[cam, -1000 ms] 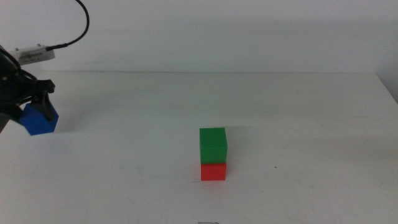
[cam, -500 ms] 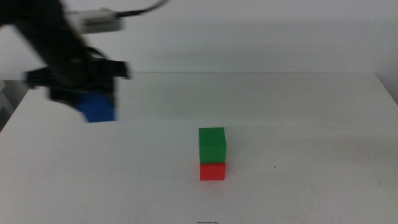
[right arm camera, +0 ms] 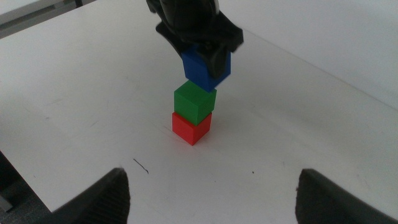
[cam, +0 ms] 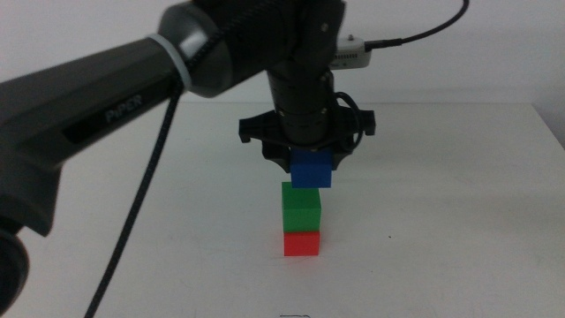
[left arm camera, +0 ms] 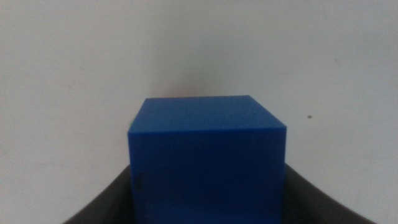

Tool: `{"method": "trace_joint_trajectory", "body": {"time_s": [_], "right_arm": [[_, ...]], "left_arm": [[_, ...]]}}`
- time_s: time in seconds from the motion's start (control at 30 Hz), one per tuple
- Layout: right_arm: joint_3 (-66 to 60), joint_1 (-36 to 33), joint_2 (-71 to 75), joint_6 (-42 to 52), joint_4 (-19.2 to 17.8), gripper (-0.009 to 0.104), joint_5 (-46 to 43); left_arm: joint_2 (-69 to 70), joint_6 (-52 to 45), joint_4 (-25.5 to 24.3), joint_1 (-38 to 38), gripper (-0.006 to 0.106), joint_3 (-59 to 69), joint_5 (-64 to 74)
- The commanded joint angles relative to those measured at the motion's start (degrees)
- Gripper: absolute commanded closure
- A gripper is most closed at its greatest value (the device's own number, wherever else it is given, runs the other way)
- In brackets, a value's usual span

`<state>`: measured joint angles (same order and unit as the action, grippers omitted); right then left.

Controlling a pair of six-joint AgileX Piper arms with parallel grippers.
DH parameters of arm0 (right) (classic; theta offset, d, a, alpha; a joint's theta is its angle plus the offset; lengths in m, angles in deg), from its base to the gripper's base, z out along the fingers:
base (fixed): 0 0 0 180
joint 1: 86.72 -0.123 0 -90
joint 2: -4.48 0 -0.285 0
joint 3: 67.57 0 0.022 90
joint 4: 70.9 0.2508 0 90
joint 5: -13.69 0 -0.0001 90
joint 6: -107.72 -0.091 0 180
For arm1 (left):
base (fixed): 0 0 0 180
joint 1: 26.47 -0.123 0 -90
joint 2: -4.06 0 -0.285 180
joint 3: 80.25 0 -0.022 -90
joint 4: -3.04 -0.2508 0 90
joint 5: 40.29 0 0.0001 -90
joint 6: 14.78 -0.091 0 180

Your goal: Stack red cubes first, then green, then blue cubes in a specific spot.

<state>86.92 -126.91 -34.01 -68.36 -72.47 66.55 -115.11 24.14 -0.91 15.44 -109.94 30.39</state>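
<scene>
My left gripper will release the blue cube on the top side of the green cube (cam: 302, 193), completing the stack.
The green cube (cam: 301, 208) sits on the red cube (cam: 302, 243) on the white table, a little right of the middle. My left gripper (cam: 311, 163) is shut on the blue cube (cam: 312, 168) and holds it just above the green cube, shifted slightly right. The blue cube fills the lower middle of the left wrist view (left arm camera: 207, 155). The right wrist view shows the stack from the side: the red cube (right arm camera: 191, 127), the green cube (right arm camera: 194, 101) and the blue cube (right arm camera: 204, 70) in the left gripper (right arm camera: 208, 59). My right gripper (right arm camera: 211, 196) is open and waits well back from the stack.
The left arm (cam: 132, 97) reaches in from the left across the table, with a black cable (cam: 141, 212) hanging from it. The table's far edge (cam: 441, 104) meets the white wall.
My left gripper has carried the blue cube from the table's far left rightward to just over the green cube. The red and green stack has not moved.
</scene>
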Motion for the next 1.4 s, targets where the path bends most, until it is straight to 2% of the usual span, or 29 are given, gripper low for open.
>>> {"method": "trace_joint_trajectory", "body": {"time_s": [0.0, 0.5, 0.83, 1.37], "right_arm": [[1.38, -0.05, -0.53, 0.72, -0.64, 0.001, -4.16], [1.38, -0.05, -0.53, 0.72, -0.64, 0.001, -4.16], [1.38, -0.05, -0.53, 0.72, -0.64, 0.001, -4.16], [1.38, -0.05, -0.53, 0.72, -0.64, 0.001, -4.16]], "left_arm": [[2.85, 3.28, -1.9, 0.91, 0.094, -2.42, 4.92], [0.13, 7.18, -2.4, 0.83, 0.094, -2.19, 4.92], [3.71, 7.89, -2.21, 0.83, 0.094, 0.91, 4.97], [1.41, 8.28, -2.34, 0.83, 0.094, 1.05, 4.93]]}}
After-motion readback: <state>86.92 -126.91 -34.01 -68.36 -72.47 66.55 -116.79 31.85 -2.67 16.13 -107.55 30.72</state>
